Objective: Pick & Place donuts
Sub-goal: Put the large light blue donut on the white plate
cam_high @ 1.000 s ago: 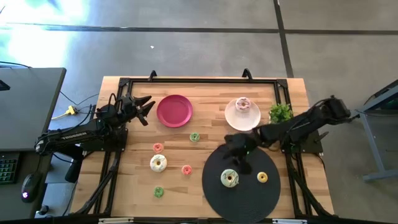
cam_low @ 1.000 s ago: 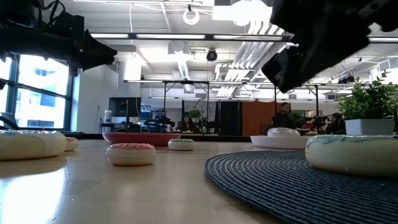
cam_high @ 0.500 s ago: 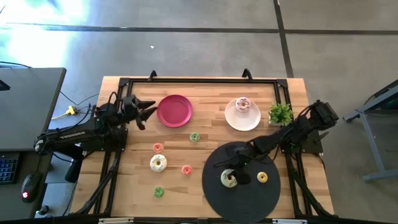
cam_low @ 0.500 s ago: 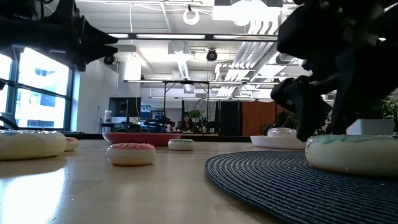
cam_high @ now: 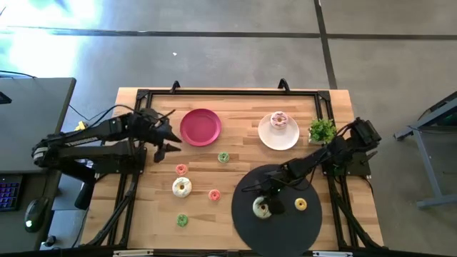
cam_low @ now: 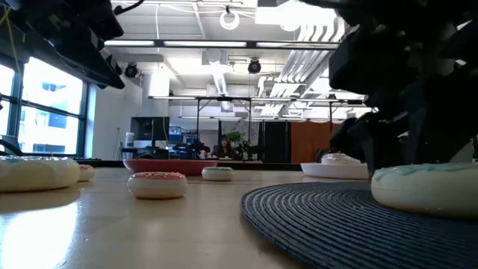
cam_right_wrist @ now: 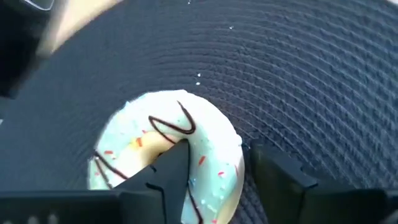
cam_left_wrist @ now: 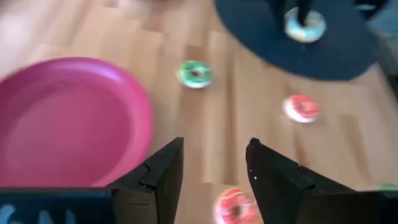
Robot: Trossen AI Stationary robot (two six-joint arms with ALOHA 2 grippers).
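Observation:
The white donut on the wood should be next for my left gripper, which should go there and grab the donut's side (cam_high: pixel 176 186) farthest from the black mat.
A large pale-green frosted donut (cam_high: pixel 262 208) (cam_right_wrist: pixel 186 149) lies flat on the black woven mat (cam_high: pixel 285 228). My right gripper (cam_high: pixel 265 196) (cam_right_wrist: pixel 214 180) is low over it and open, one finger in the hole and the other outside the ring. A tiny yellow donut (cam_high: pixel 300 204) lies on the mat too. My left gripper (cam_high: pixel 168 139) (cam_left_wrist: pixel 214 168) hangs open above the bare wood beside the pink plate (cam_high: pixel 201 127). On the wood lie a white donut (cam_high: pixel 182 188) and tiny donuts: green (cam_high: pixel 223 157), pink (cam_high: pixel 181 169), orange (cam_high: pixel 214 194), green (cam_high: pixel 182 220). A pink-frosted donut (cam_high: pixel 278 119) sits on the white plate (cam_high: pixel 289 139). My right gripper stands astride the wall of the green-frosted donut (cam_right_wrist: pixel 214 155), coming down from above, one finger (cam_right_wrist: pixel 165 171) in the hole and one (cam_right_wrist: pixel 280 180) outside. The donut lies flat on the mat. Whether the fingers touch it, I cannot tell.
A small potted plant (cam_high: pixel 323 130) stands at the table's right edge, next to the white plate. The black frame rail (cam_high: pixel 228 93) runs along the far edge. Bare wood lies between the pink plate and the mat.
My right gripper has come down and toward the near edge, from above the mat's far rim onto the green-frosted donut, ending with its fingers around the ring's wall. My left gripper has tipped downward and shifted a little toward the near edge beside the pink plate.

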